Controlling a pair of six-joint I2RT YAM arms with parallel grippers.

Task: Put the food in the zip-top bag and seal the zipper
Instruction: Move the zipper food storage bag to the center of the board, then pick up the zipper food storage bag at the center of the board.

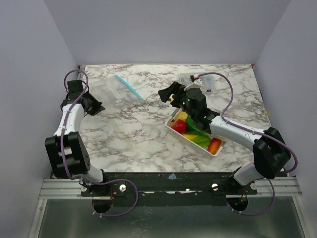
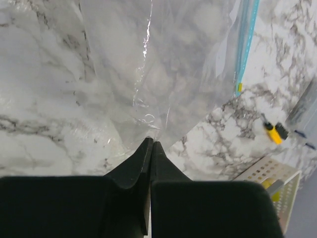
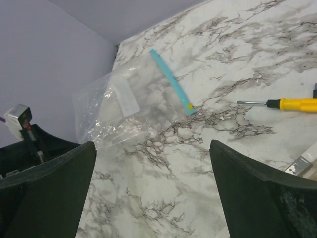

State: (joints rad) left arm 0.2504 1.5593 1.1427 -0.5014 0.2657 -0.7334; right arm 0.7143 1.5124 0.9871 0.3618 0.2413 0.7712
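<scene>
The robot's right gripper should next move to the middle of the light-blue zipper (image 1: 130, 88) (image 3: 172, 81) on the clear zip-top bag and close there.
The clear zip-top bag (image 1: 118, 88) lies flat at the back left of the marble table, and it is empty. Its light-blue zipper (image 1: 130, 88) runs along the edge facing the right arm. My left gripper (image 2: 151, 142) is shut, its tips pinching the bag (image 2: 163, 59) at the edge opposite the zipper (image 2: 246, 44). The food (image 1: 180, 126), red, yellow, green and orange pieces, sits in a white slotted basket (image 1: 172, 130). My right gripper (image 3: 152, 146) hovers open and empty between basket and bag (image 3: 119, 109), facing the zipper (image 3: 171, 82).
A yellow-handled screwdriver (image 3: 292, 104) lies on the table right of the bag, near the basket (image 2: 285, 173). A small clear lidded box (image 1: 200, 82) stands at the back behind the right arm. Walls close the table on the left, back and right.
</scene>
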